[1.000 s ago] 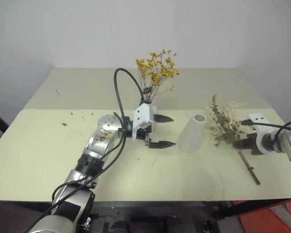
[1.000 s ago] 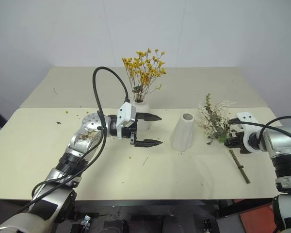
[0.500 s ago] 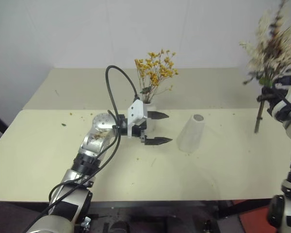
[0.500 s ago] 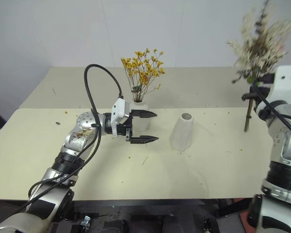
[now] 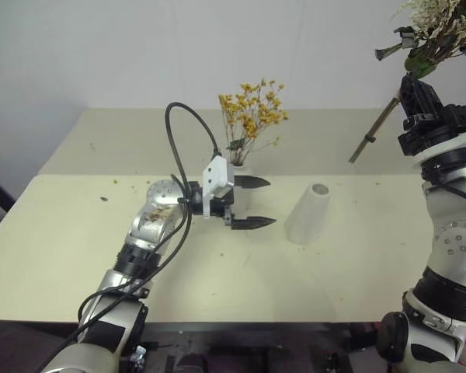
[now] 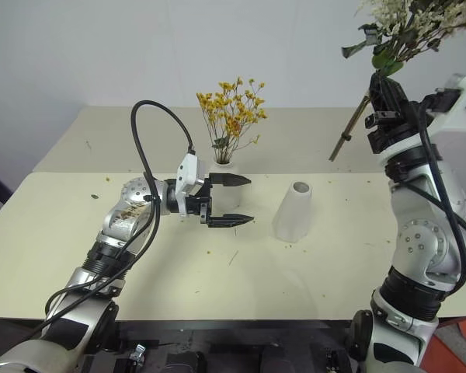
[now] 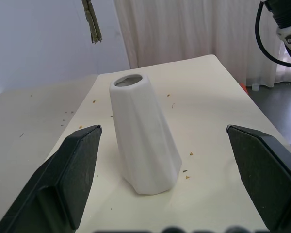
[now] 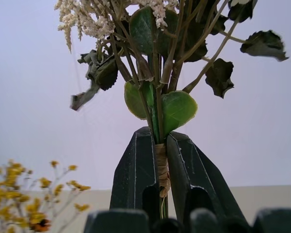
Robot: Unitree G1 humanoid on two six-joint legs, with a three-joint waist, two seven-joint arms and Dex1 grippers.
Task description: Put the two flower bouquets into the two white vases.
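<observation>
I should use my right gripper to let go of the larger bouquet in the opening of the empty cone-shaped white vase [image 5: 319, 189].
The small yellow-orange bouquet [image 5: 251, 111] stands in the short rounded white vase [image 5: 241, 169] at the table's middle. My left gripper [image 5: 273, 203] is open just in front of that vase and points right at the taller cone-shaped white vase [image 5: 307, 214], which is empty. The cone vase [image 7: 143, 141] stands just beyond its black fingertips [image 7: 70, 179], apart from both. My right gripper [image 8: 160, 145] is raised high at the right, shut on the bound stems of the larger bouquet [image 5: 439, 23] of cream sprigs and green leaves. The bouquet's stem end [image 5: 373, 132] slants down to the left.
Two pale yellow tables [image 5: 78, 256] meet at a seam running across. Small flower crumbs [image 5: 109, 183] lie scattered on them. A black cable [image 5: 182, 140] loops above my left arm. White curtains [image 7: 184, 29] hang beyond the table's far end.
My right gripper has lifted the larger bouquet from the table at the right to high in the air and turned it upright. The left gripper has stayed in place, still open.
</observation>
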